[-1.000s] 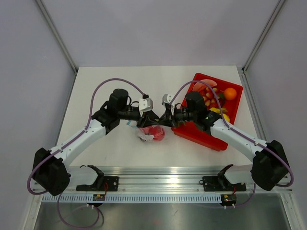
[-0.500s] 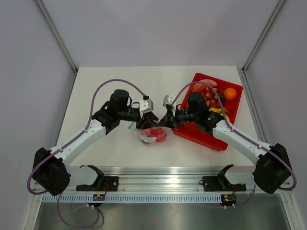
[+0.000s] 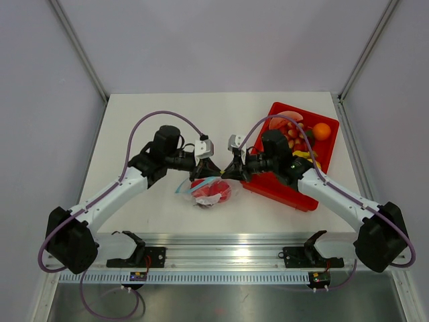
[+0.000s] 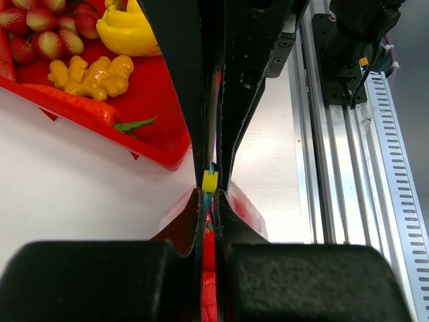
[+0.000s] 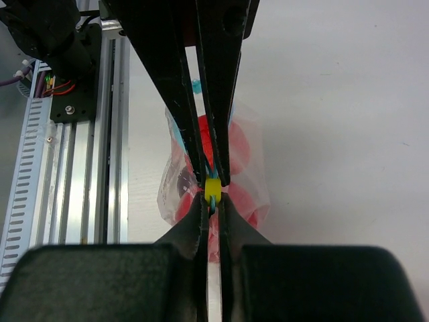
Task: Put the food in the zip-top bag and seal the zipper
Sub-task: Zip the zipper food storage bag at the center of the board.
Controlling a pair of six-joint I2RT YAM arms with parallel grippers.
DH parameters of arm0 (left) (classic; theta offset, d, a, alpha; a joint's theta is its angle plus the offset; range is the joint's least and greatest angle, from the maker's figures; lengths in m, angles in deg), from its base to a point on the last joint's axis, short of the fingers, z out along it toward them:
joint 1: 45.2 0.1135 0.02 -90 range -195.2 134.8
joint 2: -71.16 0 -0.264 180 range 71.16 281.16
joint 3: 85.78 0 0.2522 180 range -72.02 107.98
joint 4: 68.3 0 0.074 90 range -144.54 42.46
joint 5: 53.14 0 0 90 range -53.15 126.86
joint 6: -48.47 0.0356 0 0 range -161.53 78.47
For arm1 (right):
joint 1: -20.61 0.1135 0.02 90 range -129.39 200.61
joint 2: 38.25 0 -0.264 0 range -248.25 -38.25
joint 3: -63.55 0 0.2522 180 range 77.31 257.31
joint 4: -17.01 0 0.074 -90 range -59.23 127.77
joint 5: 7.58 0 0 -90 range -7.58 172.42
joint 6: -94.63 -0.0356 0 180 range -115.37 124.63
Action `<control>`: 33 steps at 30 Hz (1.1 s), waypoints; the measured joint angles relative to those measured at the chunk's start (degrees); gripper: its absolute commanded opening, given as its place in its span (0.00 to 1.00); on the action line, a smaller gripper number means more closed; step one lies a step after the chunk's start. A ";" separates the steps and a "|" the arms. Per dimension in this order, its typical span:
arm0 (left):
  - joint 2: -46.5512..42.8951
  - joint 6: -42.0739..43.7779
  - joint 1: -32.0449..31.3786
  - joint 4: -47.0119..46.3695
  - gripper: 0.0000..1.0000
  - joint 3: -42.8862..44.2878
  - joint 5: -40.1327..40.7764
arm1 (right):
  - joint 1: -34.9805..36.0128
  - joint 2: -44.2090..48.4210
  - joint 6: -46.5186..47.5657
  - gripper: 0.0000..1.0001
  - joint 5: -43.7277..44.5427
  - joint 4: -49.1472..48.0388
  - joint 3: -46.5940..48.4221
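Note:
I see my fingers crowd together at the yellow slider, so next I open my right gripper and pinch the blue zipper's end (image 5: 212, 206) before my left gripper pulls the slider.
The zip-top bag (image 3: 212, 192) hangs between my two gripper tips, just above the table. It holds the red food (image 3: 216, 188); in the right wrist view the red food (image 5: 236, 149) and a dark round piece (image 5: 179, 182) show through the plastic. My left gripper (image 3: 208, 172) is shut on the light blue zipper (image 4: 212, 199), next to a small yellow slider (image 4: 210, 180). My right gripper (image 3: 230, 172) faces it tip to tip and is shut on the same zipper (image 5: 212, 204) at the slider (image 5: 212, 188). A loose end of the blue strip (image 3: 189, 185) trails left.
A red tray (image 3: 276, 184) stands right of the bag with an orange fruit (image 3: 322, 131), a yellow banana (image 4: 127, 28), small strawberries and a carrot. An aluminium rail (image 3: 214, 255) runs along the near table edge.
The two grippers have stayed tip to tip at the bag's mouth. The bag has sagged lower and its blue strip now shows on the left.

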 measured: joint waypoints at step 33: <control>0.00 -2.62 0.72 -0.94 0.00 -0.44 -0.35 | -0.09 -0.81 -1.49 0.26 -0.04 -2.49 -1.38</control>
